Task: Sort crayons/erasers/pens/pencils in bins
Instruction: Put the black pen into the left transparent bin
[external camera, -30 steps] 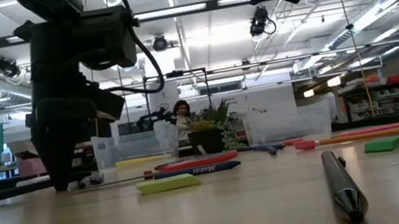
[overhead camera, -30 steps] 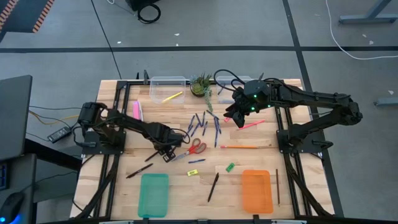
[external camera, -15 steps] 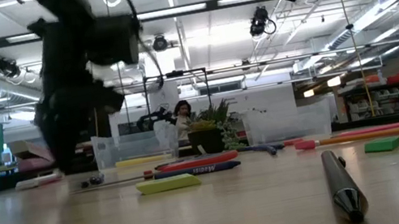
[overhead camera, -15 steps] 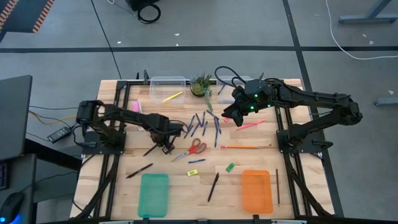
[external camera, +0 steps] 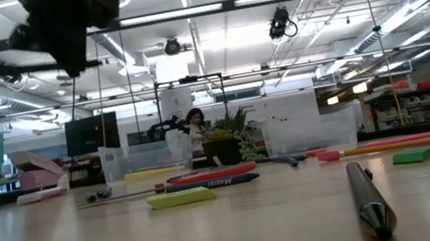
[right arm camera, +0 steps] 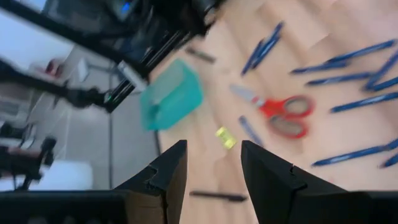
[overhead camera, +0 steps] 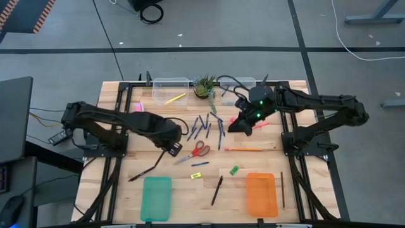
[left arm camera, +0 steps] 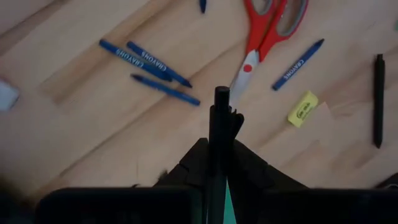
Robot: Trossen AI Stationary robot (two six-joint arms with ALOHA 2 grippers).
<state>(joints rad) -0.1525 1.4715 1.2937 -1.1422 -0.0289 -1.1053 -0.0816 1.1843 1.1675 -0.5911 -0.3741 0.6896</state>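
The black pen will go from my left gripper down into the clear bin [overhead camera: 171, 95] next to the yellow pencil.
My left gripper [overhead camera: 172, 149] hangs above the table left of the scissors, shut on a thin black pen [left arm camera: 220, 124] that stands up between its fingers. My right gripper [overhead camera: 238, 125] hovers open beside the scattered blue crayons [overhead camera: 205, 126], with nothing between its fingers [right arm camera: 168, 168]. A yellow eraser [overhead camera: 196, 175] and a green eraser [overhead camera: 234, 170] lie near the front. More black pens [overhead camera: 216, 190] lie loose, one at the front left [overhead camera: 142, 172]. Two clear bins [overhead camera: 171, 83] [overhead camera: 243, 83] stand at the back. A teal tray [overhead camera: 156, 197] and an orange tray [overhead camera: 261, 194] sit in front.
Red-handled scissors [overhead camera: 199, 151] lie mid-table. A potted plant [overhead camera: 205, 85] stands between the clear bins. A long orange pencil [overhead camera: 243, 149], a pink marker [overhead camera: 258, 126] and a pink box [overhead camera: 139, 109] also lie on the wood. A person shows far behind the table in the low view.
My left gripper has risen off the table with the black pen and shifted slightly right. The right gripper has drifted a little toward the front, over the crayons' right edge.
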